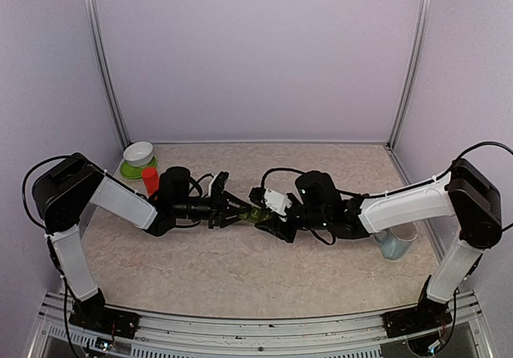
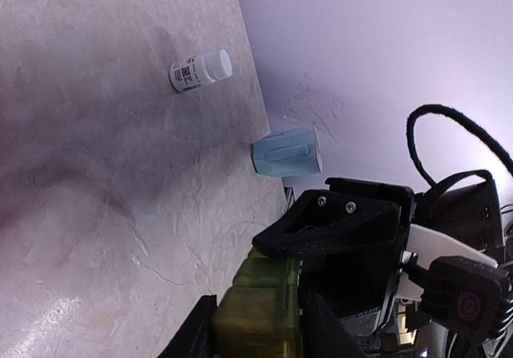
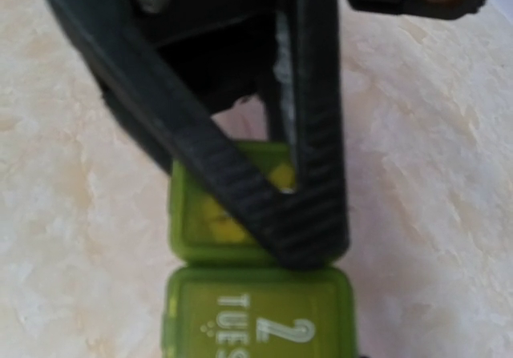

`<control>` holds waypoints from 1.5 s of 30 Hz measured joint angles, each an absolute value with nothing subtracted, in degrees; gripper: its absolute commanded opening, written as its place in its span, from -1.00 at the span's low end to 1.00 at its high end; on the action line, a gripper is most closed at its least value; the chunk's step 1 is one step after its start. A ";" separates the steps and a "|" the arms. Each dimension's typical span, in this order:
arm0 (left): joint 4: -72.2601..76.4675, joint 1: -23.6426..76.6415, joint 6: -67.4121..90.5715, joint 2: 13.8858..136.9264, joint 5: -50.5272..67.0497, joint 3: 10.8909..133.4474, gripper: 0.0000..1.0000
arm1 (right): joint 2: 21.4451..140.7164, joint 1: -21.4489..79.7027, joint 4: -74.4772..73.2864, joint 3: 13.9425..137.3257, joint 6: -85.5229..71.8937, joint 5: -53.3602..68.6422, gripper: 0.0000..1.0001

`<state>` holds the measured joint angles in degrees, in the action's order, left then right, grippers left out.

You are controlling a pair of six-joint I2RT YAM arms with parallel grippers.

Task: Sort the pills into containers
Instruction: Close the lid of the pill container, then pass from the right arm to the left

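The green strip sits slanted in my left fingers, so they should open and take the strip squarely [image 2: 255,327] while my right gripper holds the strip's far end.
The containers [image 1: 255,215] are a short green strip of joined lidded compartments, held above the table between my two grippers. My left gripper [image 1: 236,212] is turned on its side and shut on one end of the strip, seen in the left wrist view [image 2: 256,326] with the strip [image 2: 260,294] between its fingers. In the right wrist view the strip [image 3: 256,318] shows a lid marked "TUES 2". The left gripper's upper finger [image 3: 272,190] lies across the compartment beyond it, where yellowish shapes show. My right gripper [image 1: 271,218] is at the strip's other end; its own jaws are out of its wrist view.
A white bowl [image 1: 138,154] on a green plate and a red cylinder [image 1: 150,180] stand at the back left. A pale blue mug [image 1: 397,242] stands upright under the right arm and also shows in the left wrist view [image 2: 287,151]. A white pill bottle [image 2: 200,70] stands upright on the table.
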<state>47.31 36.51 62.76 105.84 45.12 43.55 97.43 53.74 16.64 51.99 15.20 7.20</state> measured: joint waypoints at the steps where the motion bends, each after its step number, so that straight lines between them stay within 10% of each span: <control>1: 47.53 36.53 62.85 105.84 45.23 43.55 -0.17 | 97.38 53.58 16.67 52.03 15.03 7.22 -0.34; 23: 50.11 36.60 64.71 105.82 45.80 43.09 -0.65 | 96.84 52.36 16.56 52.60 13.39 7.49 -0.33; 32: 52.27 36.73 65.47 105.82 46.52 42.72 0.28 | 96.66 52.27 16.58 52.60 13.47 8.03 -0.32; 45: 51.94 38.24 65.10 106.37 47.90 44.21 0.10 | 96.62 52.51 16.05 52.60 15.75 11.22 -0.31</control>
<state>51.94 38.24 65.10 106.37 47.90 44.21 96.62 52.51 16.05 52.60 15.75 11.22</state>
